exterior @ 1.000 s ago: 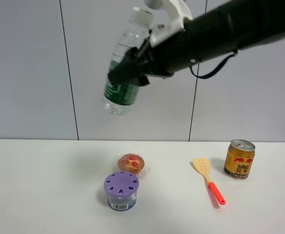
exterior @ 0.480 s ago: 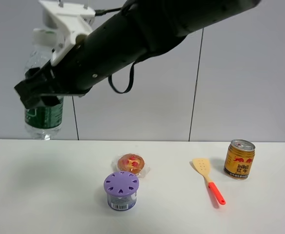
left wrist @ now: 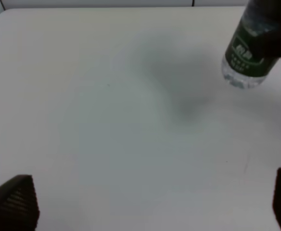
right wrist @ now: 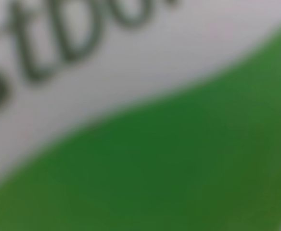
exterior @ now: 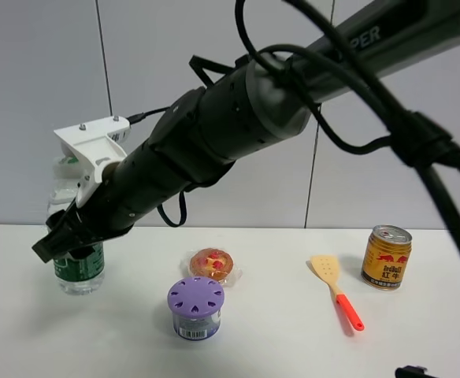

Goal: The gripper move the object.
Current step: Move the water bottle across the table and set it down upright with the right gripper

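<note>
Next, I let go of the clear water bottle with my right gripper on the bare white table [exterior: 96,319] beside the jar with the purple lid.
The clear water bottle [exterior: 79,272] with the dark green label stands upright at the far left of the white table [exterior: 293,346], its base at or just above the surface. My right gripper [exterior: 63,242], on the black-sleeved arm that reaches across from the right, is shut on the bottle's middle. The right wrist view is filled by the blurred green and white bottle label [right wrist: 179,159]. In the left wrist view the bottle [left wrist: 246,60] shows with the dark right gripper over it. My left gripper [left wrist: 150,204] is open and empty over bare table.
A purple-lidded jar [exterior: 194,309] and a wrapped round pastry [exterior: 212,264] sit mid-table. A spatula with an orange handle [exterior: 336,299] and a gold drink can [exterior: 386,257] lie to the right. A grey panelled wall stands behind.
The right arm has swung the bottle from high in the middle to the left and lowered it down to the table's left side. The other items have not moved.
</note>
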Tool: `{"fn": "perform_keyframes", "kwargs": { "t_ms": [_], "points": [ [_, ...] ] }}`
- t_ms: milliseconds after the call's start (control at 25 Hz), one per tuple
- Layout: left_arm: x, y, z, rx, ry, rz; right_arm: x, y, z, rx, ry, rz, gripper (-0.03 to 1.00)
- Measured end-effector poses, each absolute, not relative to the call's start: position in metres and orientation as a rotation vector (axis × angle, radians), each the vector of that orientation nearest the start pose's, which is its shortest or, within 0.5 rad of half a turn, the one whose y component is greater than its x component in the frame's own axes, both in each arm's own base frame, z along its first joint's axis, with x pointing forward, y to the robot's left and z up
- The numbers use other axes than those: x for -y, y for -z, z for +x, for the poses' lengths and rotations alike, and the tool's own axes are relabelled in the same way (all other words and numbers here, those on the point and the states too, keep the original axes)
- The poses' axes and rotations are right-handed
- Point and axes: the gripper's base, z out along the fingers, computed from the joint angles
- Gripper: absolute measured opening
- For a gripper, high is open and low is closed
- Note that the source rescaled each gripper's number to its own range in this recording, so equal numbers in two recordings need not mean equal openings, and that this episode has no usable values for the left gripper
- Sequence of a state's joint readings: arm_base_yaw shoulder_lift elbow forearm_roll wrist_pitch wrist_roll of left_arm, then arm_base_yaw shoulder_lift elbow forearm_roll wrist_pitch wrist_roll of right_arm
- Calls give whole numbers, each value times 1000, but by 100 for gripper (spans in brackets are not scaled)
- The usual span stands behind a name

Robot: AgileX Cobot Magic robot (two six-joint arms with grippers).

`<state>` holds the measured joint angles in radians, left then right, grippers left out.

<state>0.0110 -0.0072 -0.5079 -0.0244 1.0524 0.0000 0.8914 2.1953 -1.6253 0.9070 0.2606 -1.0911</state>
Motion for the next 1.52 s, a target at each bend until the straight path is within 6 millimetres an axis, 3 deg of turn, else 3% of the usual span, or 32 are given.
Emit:
{"fn": "perform_keyframes", "kwargs": {
  "t_ms": [160,480,800,1520],
  "points": [
    [2,-280,-7,-2021,22,-10,-402,-162,301,-1904,-589,-1292,0],
    [2,-280,-7,-2021,22,-10,-402,-157,301,-1904,-575,-1313,0],
    [2,-280,-7,-2021,22,-10,-402,-136,304,-1925,-539,-1328,0],
    [2,-280,-7,-2021,22,-10,-402,-135,304,-1916,-525,-1346,0]
  ]
}}
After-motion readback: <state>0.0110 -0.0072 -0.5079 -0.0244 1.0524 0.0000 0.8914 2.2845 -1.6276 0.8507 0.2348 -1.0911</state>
